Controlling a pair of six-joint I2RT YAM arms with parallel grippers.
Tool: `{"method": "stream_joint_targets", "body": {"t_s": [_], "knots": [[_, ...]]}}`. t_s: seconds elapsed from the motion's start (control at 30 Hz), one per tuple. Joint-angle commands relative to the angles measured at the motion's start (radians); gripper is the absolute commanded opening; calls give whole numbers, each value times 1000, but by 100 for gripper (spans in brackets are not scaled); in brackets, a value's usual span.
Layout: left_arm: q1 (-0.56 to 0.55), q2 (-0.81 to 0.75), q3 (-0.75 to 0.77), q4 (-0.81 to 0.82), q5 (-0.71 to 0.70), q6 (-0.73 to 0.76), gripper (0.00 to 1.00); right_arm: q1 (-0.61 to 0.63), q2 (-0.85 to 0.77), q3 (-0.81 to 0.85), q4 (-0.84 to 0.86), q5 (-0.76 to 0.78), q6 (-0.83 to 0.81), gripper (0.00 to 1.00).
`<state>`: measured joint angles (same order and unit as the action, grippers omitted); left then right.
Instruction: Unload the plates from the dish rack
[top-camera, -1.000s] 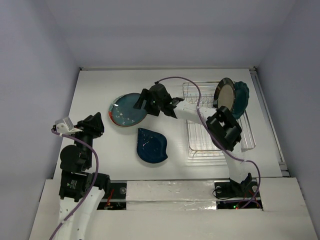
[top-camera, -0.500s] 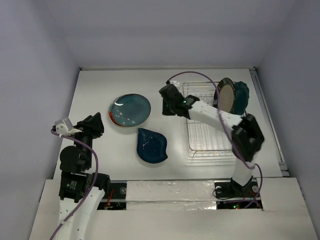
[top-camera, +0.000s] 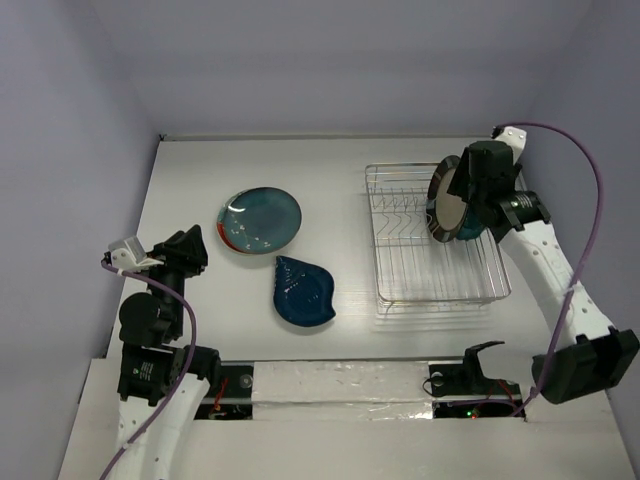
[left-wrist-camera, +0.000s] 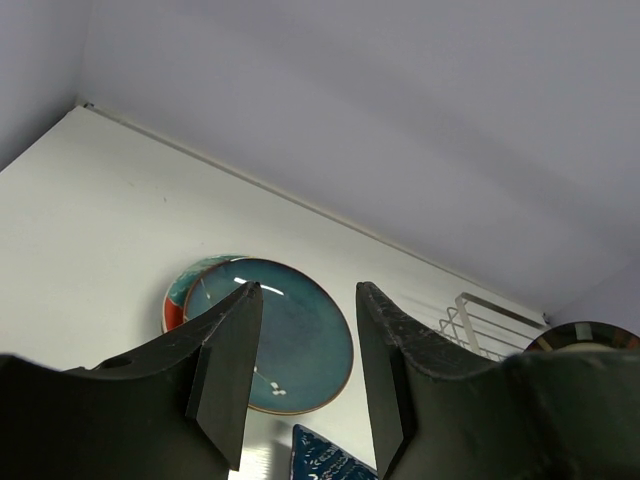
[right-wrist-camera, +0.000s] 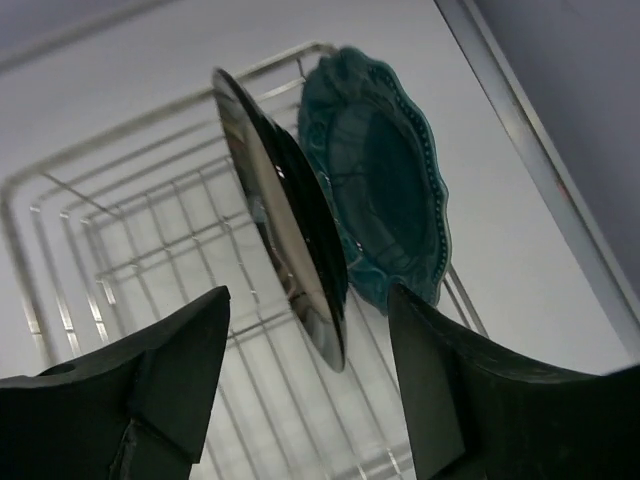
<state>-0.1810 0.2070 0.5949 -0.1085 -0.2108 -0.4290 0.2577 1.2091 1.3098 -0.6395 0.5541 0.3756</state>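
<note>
I should close my right gripper on the dark-rimmed plate's rim (top-camera: 464, 199) (right-wrist-camera: 334, 352) at the end nearest its fingers, and leave the teal scalloped plate in the dish rack.
The silver wire dish rack (top-camera: 435, 262) stands at the right. A dark-rimmed plate (top-camera: 446, 200) stands upright in it, with a teal scalloped plate (top-camera: 470, 232) just behind. My right gripper (top-camera: 465, 195) is open and empty, right at these two. In the right wrist view the dark-rimmed plate (right-wrist-camera: 285, 230) shows edge-on, its lower rim in line with the gap of the gripper (right-wrist-camera: 310, 390); the scalloped plate (right-wrist-camera: 390, 190) is behind it. A round teal plate (top-camera: 262, 218) lies on a red-and-teal speckled plate (top-camera: 223, 235) on the table. A dark blue leaf plate (top-camera: 303, 292) lies nearby. My left gripper (top-camera: 186, 250) is open and empty.
The rack's front rows (right-wrist-camera: 120, 230) hold nothing. White walls close the table at the back and sides, and a rail (top-camera: 535, 230) runs along the right edge. In the left wrist view the stacked plates (left-wrist-camera: 305, 335) and the rack's corner (left-wrist-camera: 485, 320) lie beyond the open gripper (left-wrist-camera: 305, 380).
My right arm has swung from the teal plate at the left across to the upright plates in the rack. The left arm has not moved.
</note>
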Motion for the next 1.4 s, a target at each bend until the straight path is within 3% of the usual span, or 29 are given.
{"method": "stream_joint_targets", "body": {"t_s": [0.0,0.17,0.2,0.27,0.3,0.37,0.5,0.87,1.03,1.17,1.37], "knots": [[6,-9,-12,49,4,-1,39,-58,59,-17,-40,-41,-99,70],[6,-15,-12,49,4,-1,39,-80,204,46,-46,-102,-138,61],[6,-14,-12,49,4,1,39,-80,223,54,-48,-100,-145,52],[6,-15,-12,49,4,1,40,-80,263,78,-51,-83,-153,46],[6,-15,-12,49,4,-1,40,-80,270,81,-46,-80,-156,36],[6,-15,-12,49,4,1,40,-80,277,92,-49,-53,-162,28],[6,-14,-14,53,4,-1,40,-80,221,95,-60,21,-187,3],[15,-4,-15,58,4,-4,40,-71,100,252,-127,78,-205,0],[15,-3,-17,58,4,-4,40,-36,14,301,-95,-110,-136,0],[15,-1,-17,61,4,-5,40,107,-2,223,87,-257,-12,0],[15,5,-15,56,4,-4,40,244,185,134,415,-507,238,0]]}}
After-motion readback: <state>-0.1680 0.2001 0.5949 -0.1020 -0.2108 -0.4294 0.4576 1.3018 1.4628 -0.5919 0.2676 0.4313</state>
